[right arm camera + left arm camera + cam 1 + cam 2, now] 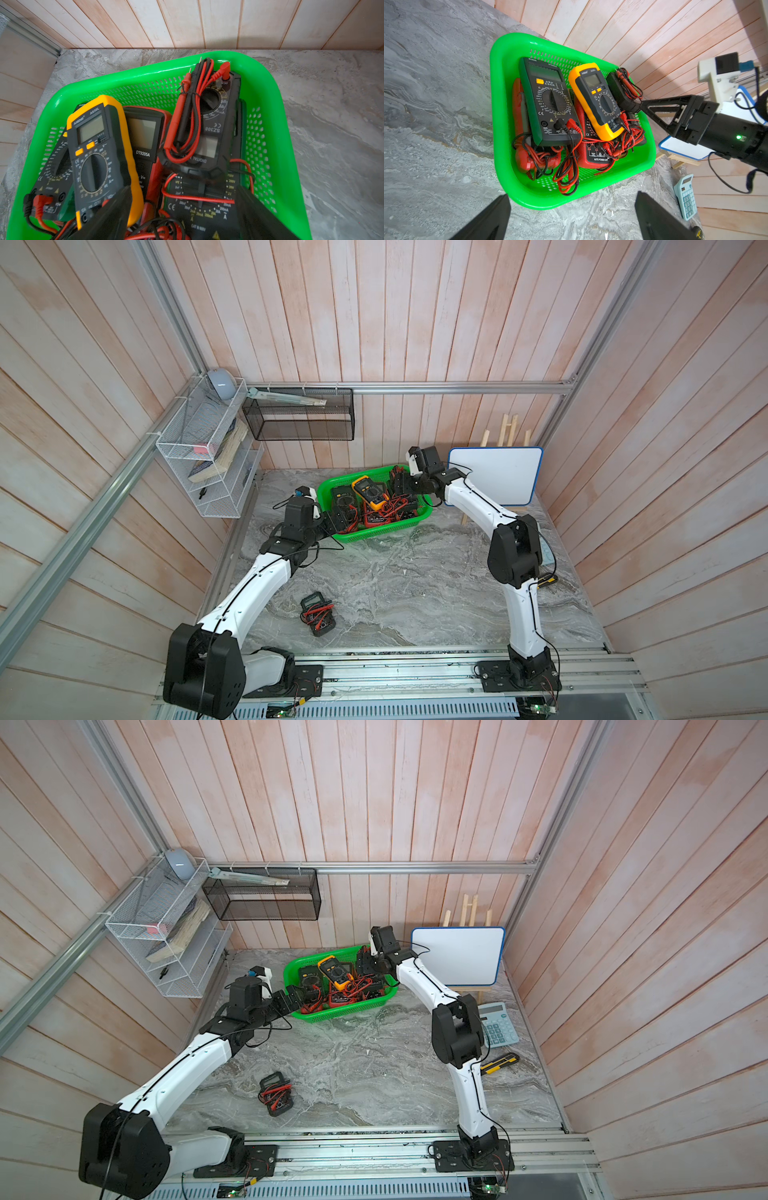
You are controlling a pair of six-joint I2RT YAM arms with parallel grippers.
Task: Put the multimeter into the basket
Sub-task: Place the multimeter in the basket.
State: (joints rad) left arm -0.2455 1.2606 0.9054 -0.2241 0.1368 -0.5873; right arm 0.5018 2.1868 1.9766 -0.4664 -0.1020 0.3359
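My left gripper is to go next to the dark multimeter near the front of the table and close on the multimeter's middle (317,612), beside its red leads.
The green basket (374,536) (500,124) (270,93) stands at the back of the marble table and holds several multimeters. A small black multimeter (216,124) (618,91) with bundled leads leans on the basket's wall, beside a yellow one (596,99). My right gripper (185,212) (401,489) hovers over that end, open, nothing between its fingers. My left gripper (571,218) (338,522) is open and empty at the basket's opposite corner. Another dark multimeter (318,614) (276,1094), wrapped in red leads, lies on the table near the front.
A whiteboard on a wooden easel (494,475) stands right of the basket. A calculator (498,1023) and a yellow-black knife (500,1063) lie by the right wall. A white wire rack (203,448) and a black mesh bin (299,418) hang on the walls.
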